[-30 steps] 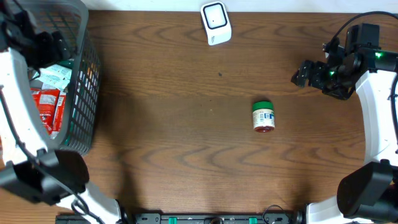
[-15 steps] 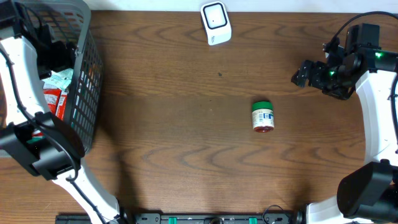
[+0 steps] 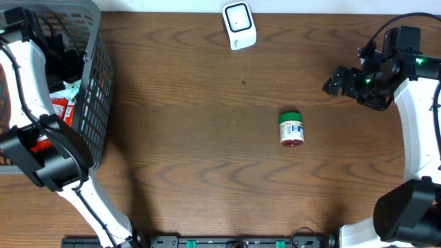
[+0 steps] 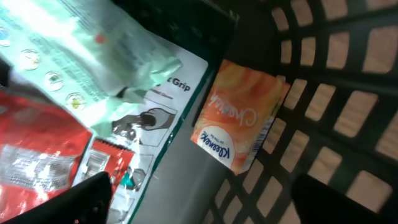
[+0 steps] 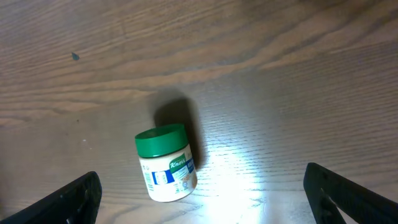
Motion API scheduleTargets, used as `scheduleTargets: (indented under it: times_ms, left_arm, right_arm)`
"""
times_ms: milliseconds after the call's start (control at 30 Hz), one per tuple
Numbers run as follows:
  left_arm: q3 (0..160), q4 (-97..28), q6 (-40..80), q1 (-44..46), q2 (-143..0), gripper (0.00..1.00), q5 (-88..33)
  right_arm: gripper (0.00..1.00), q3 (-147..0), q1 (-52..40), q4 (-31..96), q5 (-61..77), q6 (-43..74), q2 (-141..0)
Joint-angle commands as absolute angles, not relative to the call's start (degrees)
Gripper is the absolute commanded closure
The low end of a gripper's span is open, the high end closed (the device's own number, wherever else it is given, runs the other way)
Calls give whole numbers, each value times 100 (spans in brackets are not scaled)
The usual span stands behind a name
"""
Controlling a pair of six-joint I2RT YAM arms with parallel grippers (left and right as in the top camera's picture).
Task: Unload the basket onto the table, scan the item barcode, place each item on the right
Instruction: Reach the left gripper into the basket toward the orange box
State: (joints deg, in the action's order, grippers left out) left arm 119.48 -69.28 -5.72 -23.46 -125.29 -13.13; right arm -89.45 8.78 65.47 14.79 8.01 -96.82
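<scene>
The orange tissue pack lies close against the side of the grey basket, so the robot's left gripper needs to lift clear and come down to pinch the pack's middle (image 4: 239, 116).
A small white jar with a green lid (image 3: 291, 129) lies on its side on the wooden table; in the right wrist view the jar (image 5: 165, 163) sits below and between the wide-apart fingers. My right gripper (image 3: 334, 81) hovers open to the jar's upper right, empty. The white barcode scanner (image 3: 238, 26) stands at the table's far edge. My left gripper (image 4: 205, 211) is open inside the grey basket (image 3: 96, 103), above an orange tissue pack (image 4: 239, 121), holding nothing. A red packet (image 4: 31, 162) and a white-and-green package (image 4: 134, 118) lie beside the pack.
The basket's lattice wall (image 4: 336, 106) rises close on the right of the left gripper. Red packets (image 3: 60, 110) show through the basket's open top in the overhead view. Bare wood (image 3: 193, 138) lies between basket and jar.
The left arm has swung over and reached down into the basket. The right arm, jar and scanner have not moved.
</scene>
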Motion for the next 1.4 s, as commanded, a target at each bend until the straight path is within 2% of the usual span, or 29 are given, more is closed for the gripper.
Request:
scheduleTargets:
  times_ms: [0,200,400,667,700,800,933,1033,1100,1300,1367]
  left_arm:
    - [11867,-7004,-687,-2314,-12796,11,-1466]
    - [11747,-6976,-792,-2314,-12905,12,-1778]
    - [11620,-6823,-788,-2314,-12905,21,-1776]
    - [11067,-6348,-790,-2309,-12905,21,-1776]
    - [11067,-6335,-790,-2309,-12905,23,-1774]
    - [11072,-6241,-788,-2311,-12888,36,-1776]
    - [11150,-6222,-788,-2340,-12831,42,-1776]
    - [11244,-6217,-788,-2375,-12682,51,-1774]
    - [11244,-6173,-788,-2383,-12613,51,-1750]
    - [11124,-5889,-749,-2335,-12623,33,-1756]
    - [10978,-5697,-751,-2303,-12623,31,-1756]
  right_arm:
    - [1,-8941,943,6558,1527,786,-9623]
    - [1,-8938,943,6558,1527,786,-9623]
    - [1,-8938,943,6558,1527,786,-9623]
    - [1,-8938,943,6558,1527,786,-9623]
    - [1,-8938,943,6558,1527,786,-9623]
    - [1,-8938,943,6558,1527,786,-9623]
    - [1,-8938,943,6558,1527,786,-9623]
    - [1,-8938,943,6558,1527,786,-9623]
    - [1,-8938,943,6558,1527,786,-9623]
    - [1,-8938,943,6558,1527,786,-9623]
    - [1,-8938,943,6558,1527,786,-9623]
